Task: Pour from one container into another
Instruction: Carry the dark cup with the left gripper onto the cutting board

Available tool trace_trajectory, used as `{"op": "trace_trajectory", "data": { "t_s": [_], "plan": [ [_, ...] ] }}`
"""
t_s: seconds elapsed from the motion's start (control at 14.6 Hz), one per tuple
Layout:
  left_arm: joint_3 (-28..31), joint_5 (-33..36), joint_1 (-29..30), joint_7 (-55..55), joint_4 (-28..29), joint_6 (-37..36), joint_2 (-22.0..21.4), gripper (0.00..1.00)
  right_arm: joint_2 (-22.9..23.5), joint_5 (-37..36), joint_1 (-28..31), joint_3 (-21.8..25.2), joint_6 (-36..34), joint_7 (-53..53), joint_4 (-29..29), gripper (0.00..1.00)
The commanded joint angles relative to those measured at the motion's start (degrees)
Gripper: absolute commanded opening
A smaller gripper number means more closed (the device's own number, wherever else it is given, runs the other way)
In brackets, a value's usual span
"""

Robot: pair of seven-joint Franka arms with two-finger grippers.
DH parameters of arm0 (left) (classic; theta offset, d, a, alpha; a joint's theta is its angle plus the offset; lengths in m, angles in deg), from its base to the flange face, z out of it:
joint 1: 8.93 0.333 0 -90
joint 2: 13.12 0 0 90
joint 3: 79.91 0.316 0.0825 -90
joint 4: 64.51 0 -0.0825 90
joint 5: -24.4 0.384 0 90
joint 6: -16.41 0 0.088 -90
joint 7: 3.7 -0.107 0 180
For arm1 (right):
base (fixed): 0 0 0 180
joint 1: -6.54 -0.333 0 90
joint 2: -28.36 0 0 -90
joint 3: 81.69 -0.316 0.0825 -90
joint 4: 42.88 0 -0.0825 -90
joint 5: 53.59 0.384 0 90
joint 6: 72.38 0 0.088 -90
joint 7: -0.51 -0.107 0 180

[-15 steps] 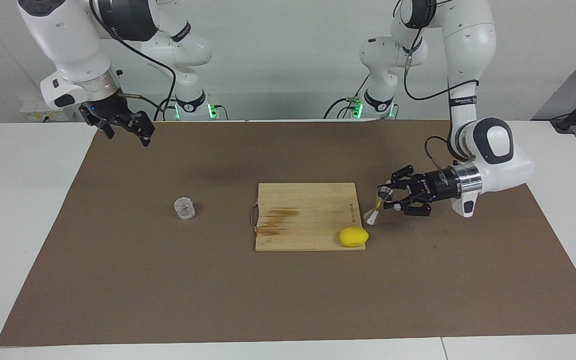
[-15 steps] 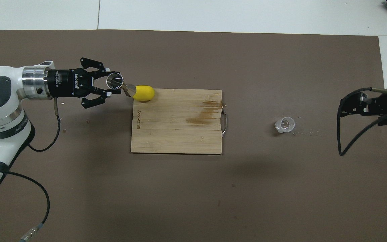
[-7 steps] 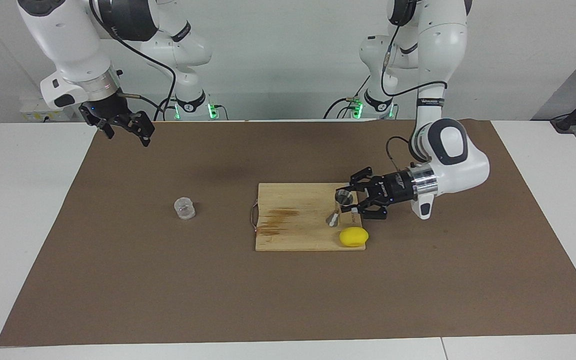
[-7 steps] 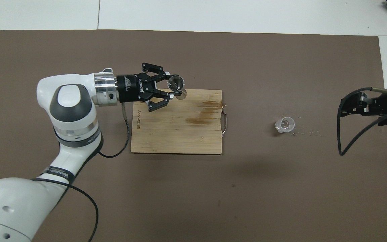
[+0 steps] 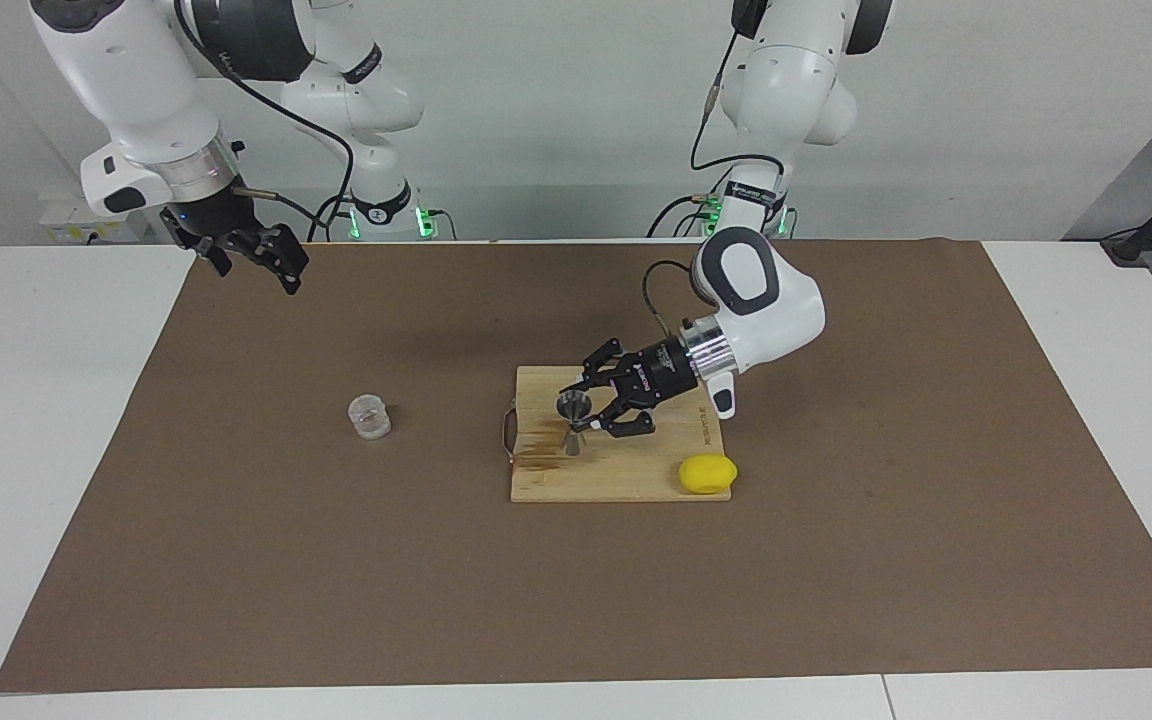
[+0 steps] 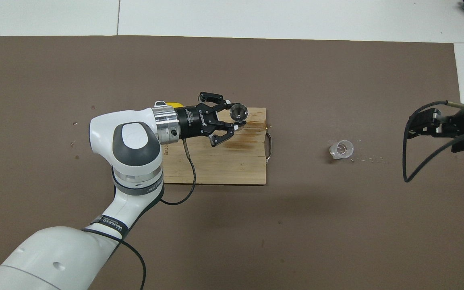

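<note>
I will let go of the steel jigger with my left gripper. I will leave it on the bare wood of the cutting board (image 6: 243,127) near the board's metal handle.
The steel hourglass jigger (image 5: 572,424) (image 6: 239,111) stands upright in my left gripper (image 5: 582,419) (image 6: 236,121), which is shut on its waist. It is low over the cutting board (image 5: 626,482) (image 6: 224,169), near the handle end; I cannot tell whether its foot touches the wood. The small clear cup (image 5: 369,417) (image 6: 341,149) stands alone on the brown mat, off the board's handle end toward the right arm's end of the table. My right gripper (image 5: 254,257) (image 6: 429,127) waits open in the air over the mat's edge at the right arm's end, holding nothing.
A yellow lump (image 5: 707,473) (image 6: 170,104) lies at the board's corner toward the left arm's end, mostly covered by the left arm from overhead. The board has brown stains (image 5: 546,455) near its metal handle (image 5: 507,433). Small specks (image 6: 371,159) lie beside the cup.
My left arm has carried the jigger from off the board's lump end across the board toward its handle end. The jigger went from tilted to upright. The right arm has just begun to move.
</note>
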Motion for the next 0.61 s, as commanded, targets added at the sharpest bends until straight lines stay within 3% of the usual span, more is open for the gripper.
{"op": "trace_trajectory", "data": {
  "t_s": [0.0, 0.41, 0.55],
  "plan": [
    [1.0, -1.7, -1.7, 0.2, 1.7, 1.9, -0.5, 0.0, -0.8, 3.1, 1.4, -0.1, 0.1, -6.9, -1.3, 1.0],
    [1.0, -3.1, -3.5, 0.1, 3.0, 5.8, -0.4, 0.0, 2.0, 10.9, 4.7, -0.1, 1.0, -26.4, -1.8, 1.0],
    [1.0, -4.2, -4.6, 0.1, 3.2, 7.0, -0.4, 0.0, 2.6, 12.7, 5.3, -0.1, 4.4, -31.9, -3.6, 1.0]
  ]
}}
